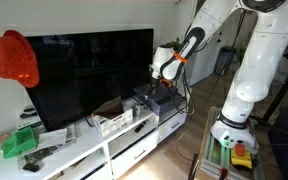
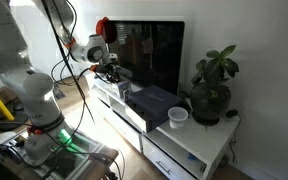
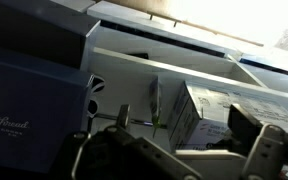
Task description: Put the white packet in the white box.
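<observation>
The thin white packet stands between the sunglasses and the printed box, and I should close my gripper on the green end (image 1: 140, 102) (image 3: 155, 127) of that packet.
The white box (image 1: 114, 123) is a printed open-top cardboard box on the long white cabinet, in front of the TV. In the wrist view its printed sides are right of the middle. It stands on the cabinet top, next to a thin upright strip (image 3: 154, 105). My gripper (image 3: 184, 122) is open. Its fingers straddle the near end of the white box: the left finger is clear of it and the right finger is over the box in view. In both exterior views the gripper (image 1: 162, 82) (image 2: 109, 72) hangs low over the cabinet top by the TV.
A dark grey flat-topped box (image 1: 152, 100) (image 2: 154, 100) (image 3: 34, 90) sits right beside the white box. The TV (image 1: 84, 70) stands just behind. A white cup (image 2: 178, 117) and a potted plant (image 2: 212, 90) are at the cabinet's end. A red hat (image 1: 14, 58) hangs at the TV's corner, and green items (image 1: 19, 142) lie on the cabinet.
</observation>
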`<act>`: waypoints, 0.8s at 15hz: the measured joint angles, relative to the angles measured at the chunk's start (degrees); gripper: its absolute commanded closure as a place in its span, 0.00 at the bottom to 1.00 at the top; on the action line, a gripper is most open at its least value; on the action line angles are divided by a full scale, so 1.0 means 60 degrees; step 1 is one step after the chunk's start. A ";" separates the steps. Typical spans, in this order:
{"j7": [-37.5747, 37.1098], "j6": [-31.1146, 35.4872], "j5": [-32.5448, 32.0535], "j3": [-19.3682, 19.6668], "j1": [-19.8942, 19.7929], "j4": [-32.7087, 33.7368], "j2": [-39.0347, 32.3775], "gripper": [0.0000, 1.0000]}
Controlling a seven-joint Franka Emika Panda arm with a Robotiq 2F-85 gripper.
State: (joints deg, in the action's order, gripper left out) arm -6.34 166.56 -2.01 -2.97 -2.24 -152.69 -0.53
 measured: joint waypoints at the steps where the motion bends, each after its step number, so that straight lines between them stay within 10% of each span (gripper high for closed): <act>1: 0.0000 0.0000 0.0000 0.0000 0.0000 0.0005 0.0000 0.00; 12: -0.0320 0.0256 0.0004 0.0719 0.0012 0.0461 -0.0788 0.00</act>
State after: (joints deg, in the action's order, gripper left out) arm -8.26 168.10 -1.98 1.35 -2.16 -149.92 -5.25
